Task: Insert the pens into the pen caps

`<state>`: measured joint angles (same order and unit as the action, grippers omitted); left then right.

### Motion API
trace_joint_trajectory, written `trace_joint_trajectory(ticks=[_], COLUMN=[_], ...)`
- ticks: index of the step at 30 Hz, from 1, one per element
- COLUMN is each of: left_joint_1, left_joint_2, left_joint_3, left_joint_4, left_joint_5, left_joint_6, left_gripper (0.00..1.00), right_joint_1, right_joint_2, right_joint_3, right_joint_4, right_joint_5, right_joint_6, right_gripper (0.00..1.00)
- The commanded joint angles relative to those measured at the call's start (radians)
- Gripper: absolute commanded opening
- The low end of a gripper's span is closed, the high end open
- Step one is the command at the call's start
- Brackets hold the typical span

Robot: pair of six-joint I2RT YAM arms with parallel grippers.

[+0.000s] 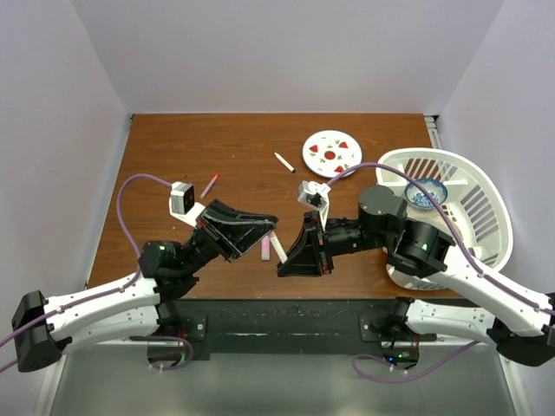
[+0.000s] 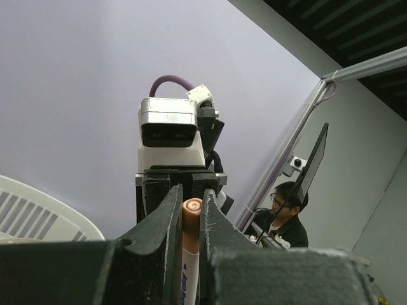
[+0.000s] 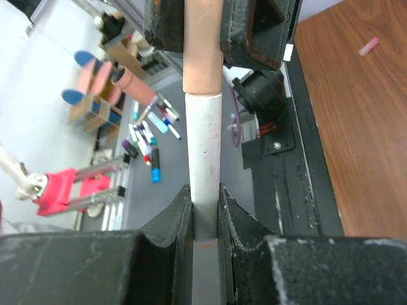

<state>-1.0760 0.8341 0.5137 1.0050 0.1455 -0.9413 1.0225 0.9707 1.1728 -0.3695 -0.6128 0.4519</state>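
Note:
The robot's left gripper will release the slim white marker, now held high above the table, on the table [image 1: 247,244], alongside the pale pink marker.
Both grippers hold one slim marker high above the table's near middle. Its white barrel [image 3: 205,146] runs into a pale pink cap [image 3: 202,51]. My right gripper [image 3: 205,200] is shut on the barrel [image 1: 278,250]. My left gripper [image 2: 190,203] is shut on the pink cap end [image 2: 191,219], facing the right gripper [image 1: 290,258]. A pale pink marker [image 1: 264,249] lies on the table under the left gripper [image 1: 267,227], also in the right wrist view [image 3: 368,46]. A thin white pen [image 1: 284,162] and a thin reddish pen [image 1: 209,185] lie farther back.
A round white plate with red marks [image 1: 331,152] sits at the back centre. A white basket [image 1: 473,217] holding a blue bowl [image 1: 426,192] stands at the right edge, under the right arm. The table's near edge is just in front of the grippers.

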Motion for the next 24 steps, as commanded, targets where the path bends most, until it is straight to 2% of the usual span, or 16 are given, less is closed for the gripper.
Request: trace_joint_trajectory(ticks=[1,6,11,14,16,21,24], left_joint_1=[-0.098,-0.104,-0.119,-0.119,-0.128,-0.13,-0.13], left_joint_2=[0.062,0.068,0.088,0.1,0.108,0.109,0.093], left_joint_3=[-0.084,-0.046,-0.052,-0.084,-0.066,-0.066,-0.08], left_joint_4=[-0.535,-0.661,-0.621,-0.522,-0.538,-0.577,-0.525], left_joint_5=[0.47,0.45,0.43,0.442,0.436,0.445,0.448], left_joint_6=[0.002,0.059,0.093,0.047,0.061,0.079,0.044], left_gripper=[0.0,0.0,0.0,0.0,0.0,0.0,0.0], right_joint_1=[-0.05,-0.05,-0.05,-0.052,-0.053,-0.055,-0.056], right_joint_2=[0.014,0.026,0.06,0.065,0.075,0.085,0.103], right_joint_3=[0.2,0.249,0.249,0.241,0.249,0.306,0.379], right_joint_4=[0.362,0.307,0.411,0.471,0.497,0.451,0.381], right_joint_5=[0.26,0.307,0.289,0.285,0.28,0.314,0.292], right_joint_6=[-0.137,-0.16,-0.058,-0.033,-0.016,-0.047,-0.097], right_gripper=[0.0,0.0,0.0,0.0,0.0,0.0,0.0])
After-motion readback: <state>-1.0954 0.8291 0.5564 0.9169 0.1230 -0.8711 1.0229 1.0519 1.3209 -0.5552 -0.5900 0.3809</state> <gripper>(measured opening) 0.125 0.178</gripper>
